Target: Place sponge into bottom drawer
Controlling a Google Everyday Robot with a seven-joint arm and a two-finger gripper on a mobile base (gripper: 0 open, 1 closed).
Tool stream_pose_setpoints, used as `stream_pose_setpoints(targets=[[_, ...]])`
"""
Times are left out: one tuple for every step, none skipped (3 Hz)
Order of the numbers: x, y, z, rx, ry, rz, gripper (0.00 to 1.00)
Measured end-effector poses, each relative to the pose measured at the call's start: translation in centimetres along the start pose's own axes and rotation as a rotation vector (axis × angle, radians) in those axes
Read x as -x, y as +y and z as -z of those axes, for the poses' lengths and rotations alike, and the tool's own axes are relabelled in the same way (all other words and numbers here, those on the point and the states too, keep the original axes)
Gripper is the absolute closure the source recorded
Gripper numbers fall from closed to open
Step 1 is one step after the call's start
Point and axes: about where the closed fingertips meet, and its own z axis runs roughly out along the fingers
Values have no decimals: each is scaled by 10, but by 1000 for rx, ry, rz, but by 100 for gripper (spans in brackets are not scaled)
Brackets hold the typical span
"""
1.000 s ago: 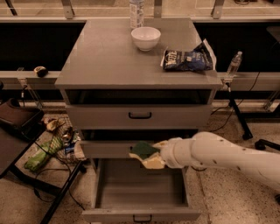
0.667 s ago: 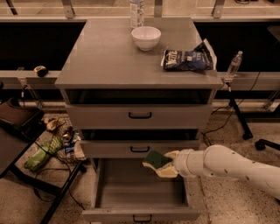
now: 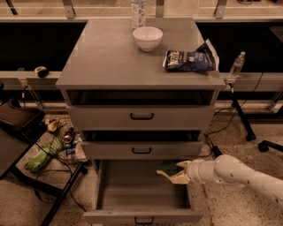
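Note:
My gripper needs to release the sponge, now held above the drawer floor, in the middle of the bottom drawer's inside [image 3: 140, 188], straight behind the drawer's handle.
The bottom drawer [image 3: 141, 205] is pulled open below two shallower grey drawers; its inside shows bare grey. The sponge [image 3: 168, 169], dark green over pale yellow, sits in my gripper [image 3: 173, 174] over the drawer's right rear corner, just under the middle drawer's front. My white arm [image 3: 234, 174] reaches in from the right. The gripper is shut on the sponge and holds it above the drawer floor.
A white bowl [image 3: 147, 38], a clear bottle [image 3: 138, 13] and a dark blue snack bag [image 3: 190, 59] stand on the cabinet top. A black chair [image 3: 17, 132] and a heap of clutter with a green bag [image 3: 42, 155] lie at the left. A water bottle [image 3: 237, 66] stands at the right.
My gripper has carried the sponge to the right and well down, from the drawer's middle to its right rear corner. The arm has drawn back to the right.

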Motion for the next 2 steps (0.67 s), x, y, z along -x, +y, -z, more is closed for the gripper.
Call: stream_pose_setpoints(targets=[[-19, -13, -19, 30, 56, -15, 100], [-20, -14, -24, 35, 58, -12, 100]])
